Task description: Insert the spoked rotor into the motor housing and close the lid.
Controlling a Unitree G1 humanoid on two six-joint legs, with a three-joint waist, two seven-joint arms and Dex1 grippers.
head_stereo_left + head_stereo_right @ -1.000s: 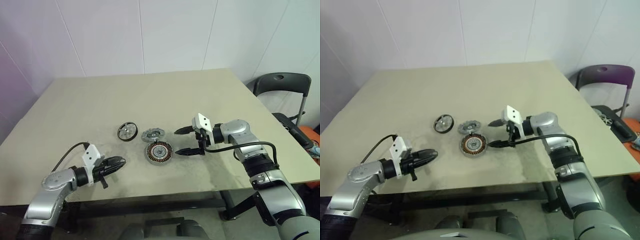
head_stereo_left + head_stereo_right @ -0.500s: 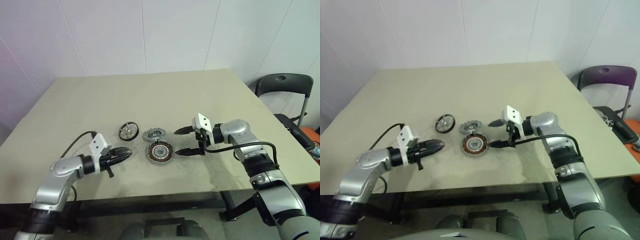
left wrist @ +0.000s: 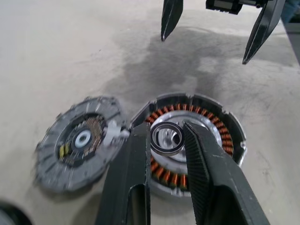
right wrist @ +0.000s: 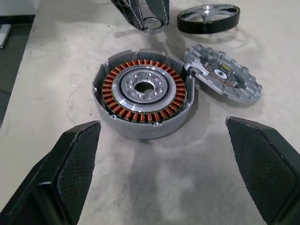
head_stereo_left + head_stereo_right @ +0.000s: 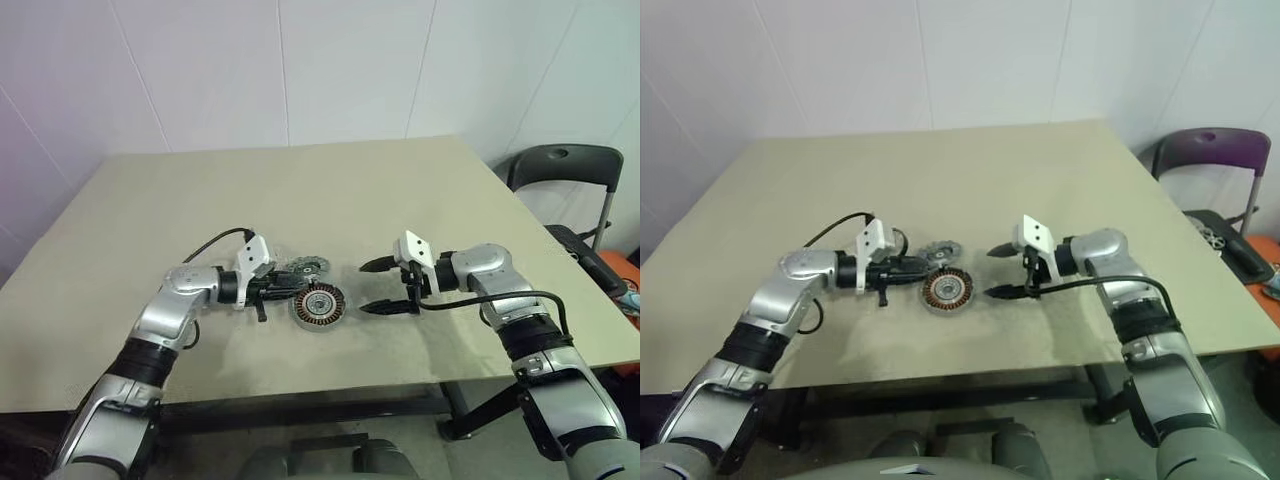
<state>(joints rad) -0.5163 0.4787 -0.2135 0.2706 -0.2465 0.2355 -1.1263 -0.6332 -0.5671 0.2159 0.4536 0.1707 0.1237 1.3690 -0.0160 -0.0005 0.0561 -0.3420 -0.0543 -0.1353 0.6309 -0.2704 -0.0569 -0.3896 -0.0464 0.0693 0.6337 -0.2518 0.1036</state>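
My left gripper has the small thin ring. It will let the ring go on the centre of the motor housing's silver hub [image 5: 320, 303] [image 3: 184, 137].
The motor housing [image 5: 318, 304], with copper windings around a silver hub, lies on the table's near middle. Just behind it and touching its rim lies the grey notched lid [image 5: 306, 267]. The black-rimmed spoked rotor [image 4: 208, 18] lies flat beyond the lid, to its left. My left gripper [image 5: 290, 285] reaches in from the left, shut on a small thin ring [image 3: 168, 153] held just above the housing's left edge. To the right of the housing my right gripper [image 5: 365, 288] stands open and empty, pointing at it.
The beige table [image 5: 420, 200] stretches far behind and to both sides. A dark chair [image 5: 560, 170] stands past the table's right edge. A white wall rises behind.
My left arm has swung from the table's front left toward the middle, bringing its gripper up to the housing's left edge. The right gripper has hardly moved.
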